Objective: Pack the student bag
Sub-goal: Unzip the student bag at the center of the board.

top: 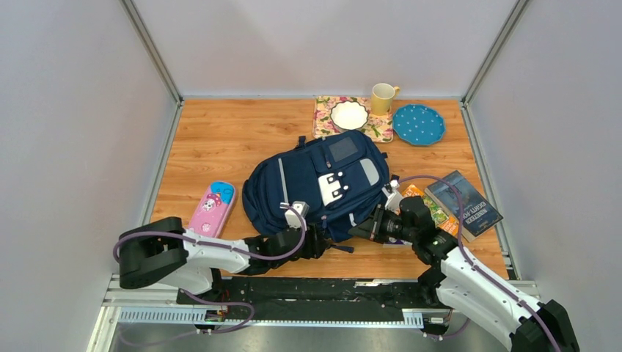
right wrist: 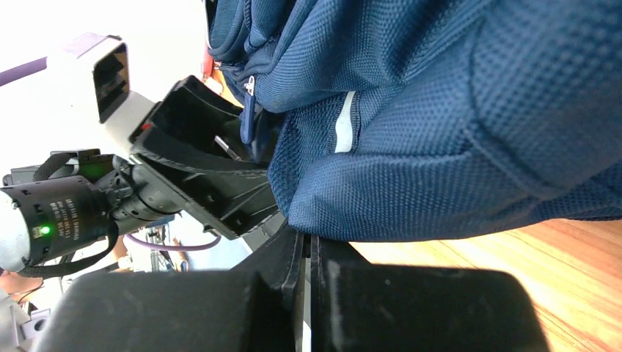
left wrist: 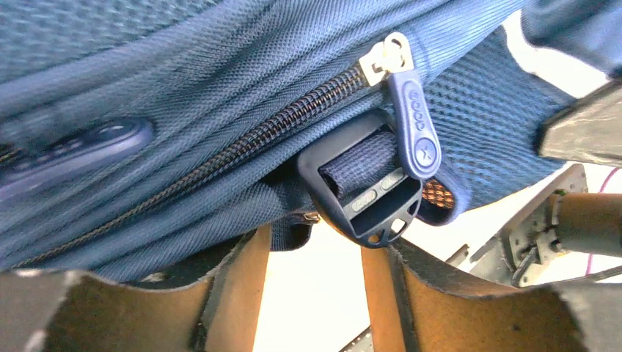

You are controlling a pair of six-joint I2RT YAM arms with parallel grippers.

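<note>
The strap buckle hangs into the opening of my left gripper next to the lower zipper pull. I will stay clear of the buckle and pinch the pull (left wrist: 312, 218) by its slider.
The student bag (top: 323, 183), navy blue with grey stripes and a white dotted patch, lies flat in the middle of the table. My left gripper (top: 323, 242) is at its near edge. In the left wrist view the left gripper (left wrist: 315, 253) is open, its tips against the bag's underside (left wrist: 183, 66) just below a closed zipper. A blue zipper pull (left wrist: 414, 125) and a strap buckle (left wrist: 367, 194) hang just above its right finger. My right gripper (top: 364, 229) is at the bag's near right corner. In the right wrist view the right gripper (right wrist: 308, 238) is pinched on the fabric edge of the bag (right wrist: 440, 147).
A pink pencil case (top: 213, 205) lies left of the bag. Three books (top: 463, 204) lie to its right by the right arm. At the back stand a floral mat (top: 378, 128) with a white bowl (top: 349, 114), a yellow mug (top: 382, 97) and a teal plate (top: 418, 124).
</note>
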